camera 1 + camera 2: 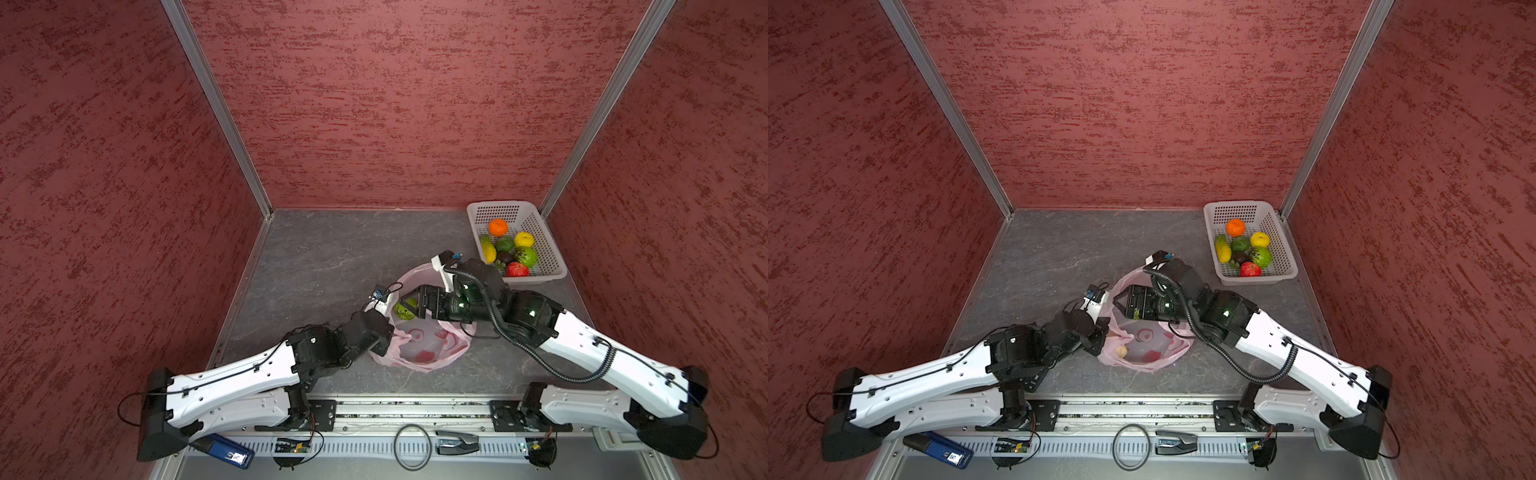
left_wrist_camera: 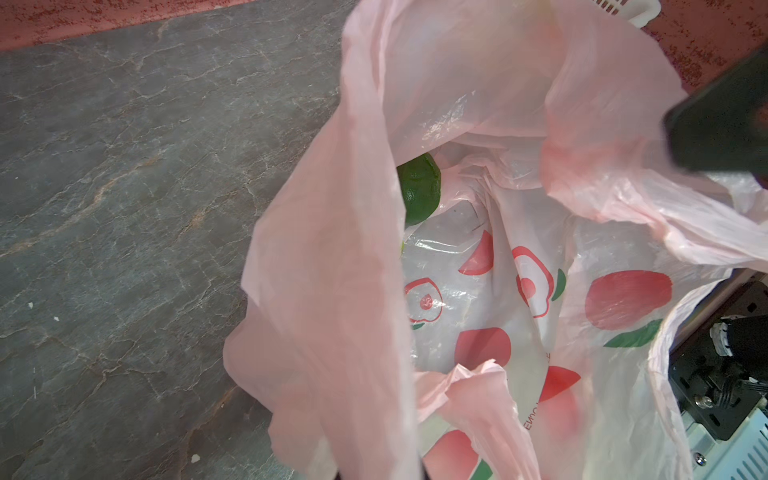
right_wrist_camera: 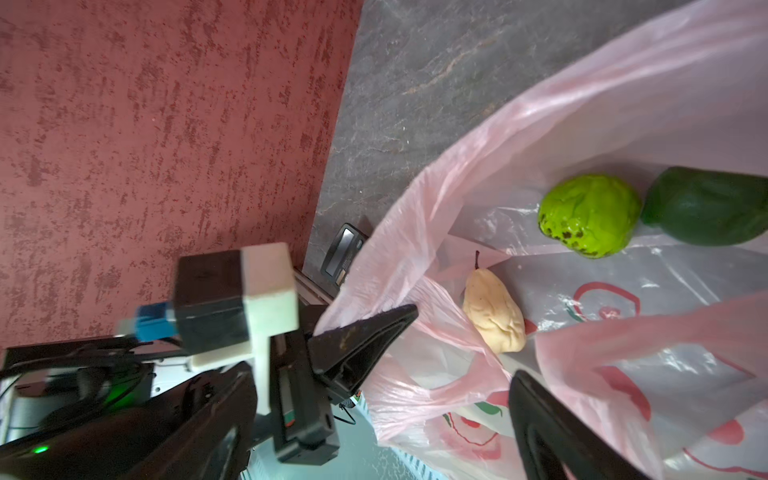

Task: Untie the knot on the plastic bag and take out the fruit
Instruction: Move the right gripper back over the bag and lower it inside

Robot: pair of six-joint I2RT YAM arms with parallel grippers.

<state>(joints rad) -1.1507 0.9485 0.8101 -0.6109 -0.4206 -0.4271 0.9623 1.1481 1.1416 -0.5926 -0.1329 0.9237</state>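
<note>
The robot's right gripper should next close around the sides of the bright green fruit (image 1: 405, 310) (image 3: 590, 216), beside the dark green one inside the pink plastic bag.
The pink plastic bag (image 1: 432, 345) (image 1: 1144, 361) lies open on the grey table in both top views. My left gripper (image 1: 384, 332) (image 1: 1100, 337) is shut on the bag's near-left rim; pink film (image 2: 332, 332) hides its jaws in the left wrist view. My right gripper (image 1: 405, 305) (image 1: 1120, 305) (image 3: 380, 374) stands open over the bag's mouth, holding nothing. Fruit lies inside the bag: a bright green piece (image 3: 590, 214) (image 1: 404, 311), a dark green one (image 3: 706, 205) (image 2: 419, 189) and a beige pear (image 3: 494, 311) (image 1: 1121, 351). The knot is out of view.
A white perforated basket (image 1: 505, 205) (image 1: 1235, 203) at the back right holds several fruits, among them an orange mandarin (image 1: 497, 227). Red walls close three sides. A blue device (image 1: 224, 451), a cable ring (image 1: 411, 446) and a black tool (image 1: 455, 442) lie along the front rail.
</note>
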